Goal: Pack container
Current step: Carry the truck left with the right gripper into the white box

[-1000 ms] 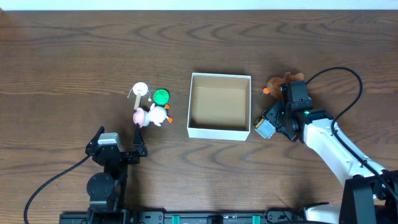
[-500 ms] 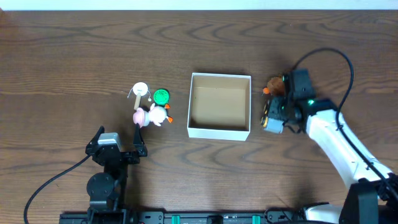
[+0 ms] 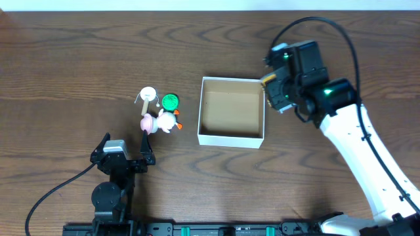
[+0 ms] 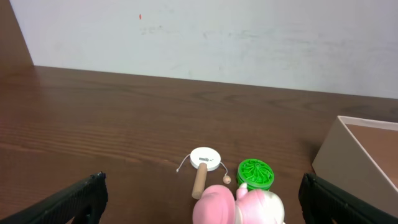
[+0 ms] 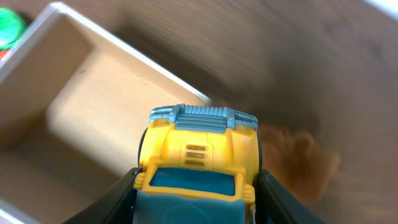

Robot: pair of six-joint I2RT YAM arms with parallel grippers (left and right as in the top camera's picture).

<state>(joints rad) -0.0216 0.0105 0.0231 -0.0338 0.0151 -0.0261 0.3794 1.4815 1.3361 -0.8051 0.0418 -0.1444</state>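
Next, my right gripper releases the yellow and blue toy car inside the white box (image 3: pixel 242 128) (image 5: pixel 118 148) by its near side. The car is now above the box's far corner.
The container (image 3: pixel 231 137) is a square white-walled box with a tan inside, at the table's middle; it looks empty. My right gripper (image 3: pixel 279 96) is shut on a yellow and blue toy car (image 3: pixel 272 86) and holds it in the air over the box's far right corner. In the right wrist view the car (image 5: pixel 198 149) fills my jaws (image 5: pixel 196 202), with the box (image 5: pixel 127 55) below left and a blurred brown plush toy (image 5: pixel 298 158) below right. My left gripper (image 3: pixel 125 156) rests open and empty at the front left.
Left of the box lie a white disc with a wooden stick (image 3: pixel 148 96), a green round toy (image 3: pixel 170 101) and a pink and white toy figure (image 3: pixel 161 122). They also show in the left wrist view, close ahead of my fingers (image 4: pixel 202 202).
My right gripper has risen from the table right of the box with the toy car and moved back toward the box's far right corner. It now hides the plush toy from above.
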